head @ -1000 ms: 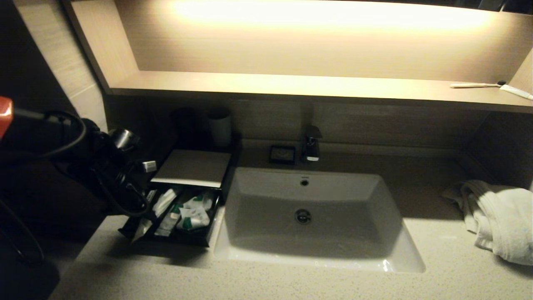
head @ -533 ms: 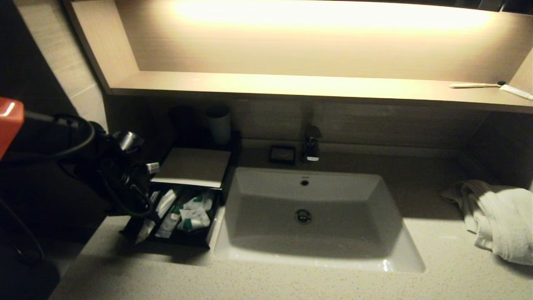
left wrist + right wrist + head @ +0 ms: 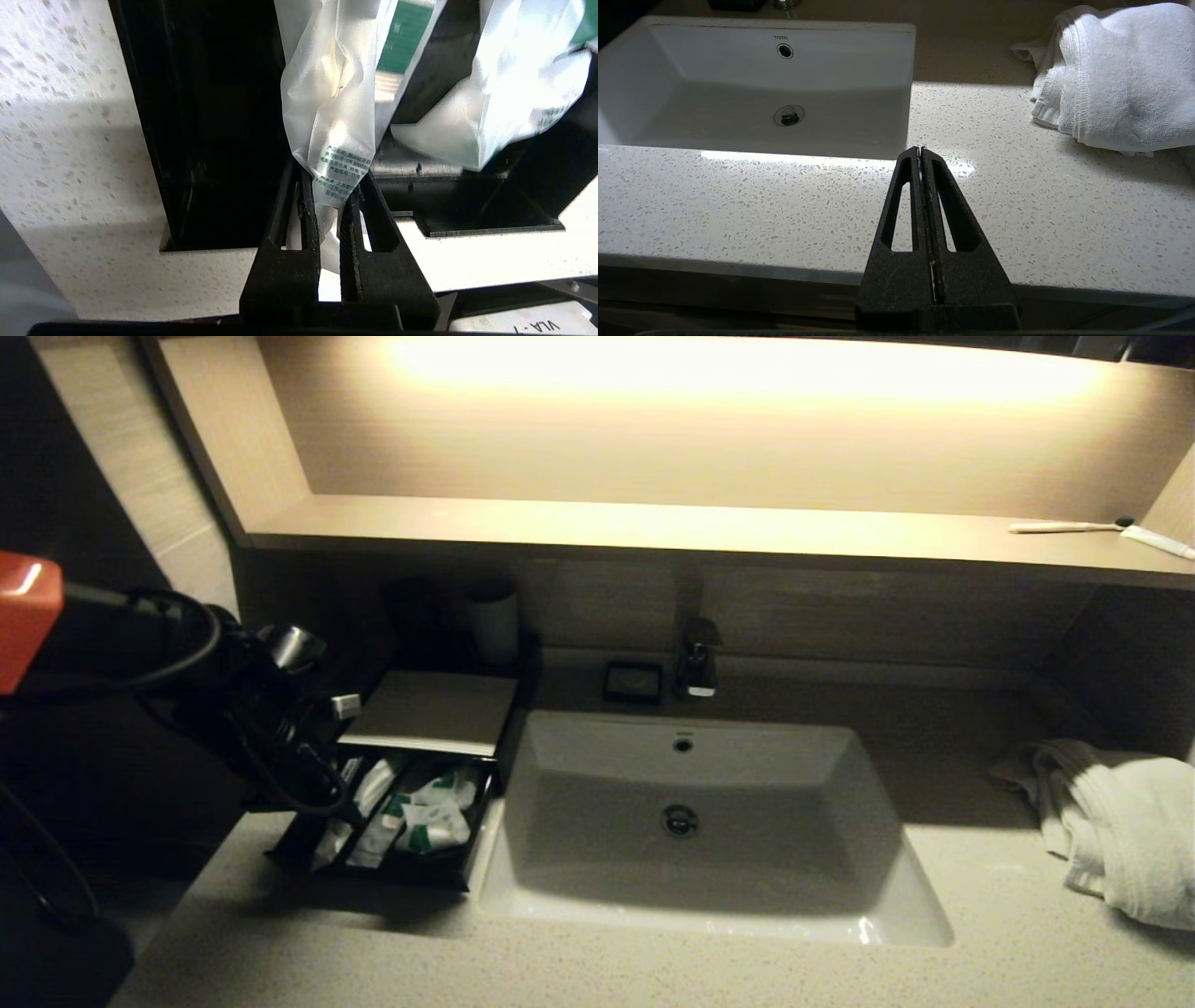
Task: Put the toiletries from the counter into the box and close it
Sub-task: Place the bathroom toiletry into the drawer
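Observation:
The clear-wrapped sachet will go from my left gripper down in the drawer (image 3: 363, 817) (image 3: 328, 120), where I should put it beside the dark compartment, against its green-marked neighbour.
The black box (image 3: 431, 709) with its cream top stands left of the basin, its drawer (image 3: 401, 875) pulled out towards me. Several white toiletries sachets with green marks (image 3: 425, 821) lie in the drawer. My left arm (image 3: 252, 719) hangs over the drawer's left side. My left gripper (image 3: 332, 179) is shut on the end of a clear-wrapped sachet (image 3: 331, 116), which reaches into the drawer beside a dark compartment (image 3: 224, 116) with nothing in it. Other sachets (image 3: 509, 93) lie beyond. My right gripper (image 3: 920, 150) is shut on nothing, well above the counter (image 3: 784, 205) in front of the basin's right corner.
The white basin (image 3: 709, 922) fills the middle of the counter (image 3: 653, 971), with a tap (image 3: 698, 663) and a small black dish (image 3: 633, 681) behind it. A pale cup (image 3: 493, 621) stands behind the box. A white towel (image 3: 1120, 821) lies at the right. A toothbrush (image 3: 1064, 527) lies on the lit shelf.
My left arm has shifted slightly right. The held sachet's end, which hung over the drawer's front left corner, now lies further inside the drawer. The grip has not changed.

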{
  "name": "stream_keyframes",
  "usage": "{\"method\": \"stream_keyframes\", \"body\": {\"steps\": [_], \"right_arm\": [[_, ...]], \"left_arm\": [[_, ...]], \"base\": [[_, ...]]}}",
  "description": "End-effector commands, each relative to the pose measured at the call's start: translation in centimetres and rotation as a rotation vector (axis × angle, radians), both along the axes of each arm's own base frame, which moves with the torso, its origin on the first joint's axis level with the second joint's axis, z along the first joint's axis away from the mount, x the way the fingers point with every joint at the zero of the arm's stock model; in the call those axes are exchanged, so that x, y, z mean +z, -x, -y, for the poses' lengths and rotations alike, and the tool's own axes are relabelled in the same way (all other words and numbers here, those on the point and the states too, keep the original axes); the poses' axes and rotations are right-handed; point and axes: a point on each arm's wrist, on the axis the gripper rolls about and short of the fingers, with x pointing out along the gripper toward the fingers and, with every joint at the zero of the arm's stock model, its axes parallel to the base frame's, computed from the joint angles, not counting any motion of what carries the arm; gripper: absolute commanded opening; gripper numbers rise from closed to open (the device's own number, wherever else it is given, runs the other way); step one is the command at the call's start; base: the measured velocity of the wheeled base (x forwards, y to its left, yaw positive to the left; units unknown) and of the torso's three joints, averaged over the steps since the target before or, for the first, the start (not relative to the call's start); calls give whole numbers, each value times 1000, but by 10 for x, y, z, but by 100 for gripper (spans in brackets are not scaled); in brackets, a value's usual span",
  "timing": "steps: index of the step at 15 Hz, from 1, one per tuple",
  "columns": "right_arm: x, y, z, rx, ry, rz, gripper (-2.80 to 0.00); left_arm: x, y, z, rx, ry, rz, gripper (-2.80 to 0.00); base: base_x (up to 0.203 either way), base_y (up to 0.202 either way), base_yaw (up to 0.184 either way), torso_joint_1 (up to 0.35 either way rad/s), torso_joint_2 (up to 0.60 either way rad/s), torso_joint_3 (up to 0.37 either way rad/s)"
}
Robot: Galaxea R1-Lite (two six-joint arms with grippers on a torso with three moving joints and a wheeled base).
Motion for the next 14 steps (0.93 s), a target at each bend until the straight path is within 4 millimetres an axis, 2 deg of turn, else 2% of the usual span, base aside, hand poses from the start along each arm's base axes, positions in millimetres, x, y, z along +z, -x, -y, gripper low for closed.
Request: {"method": "stream_keyframes", "body": {"steps": [1,14], "right_arm": [[0,0,0,1,0,0,-280],[0,0,0,1,0,0,-280]], "left_arm": [[1,-3,0,0,1,8,-280],[-2,-15,4,-19,-3,24,-280]], "base": [[0,0,0,0,0,0],[0,0,0,0,0,0]]}}
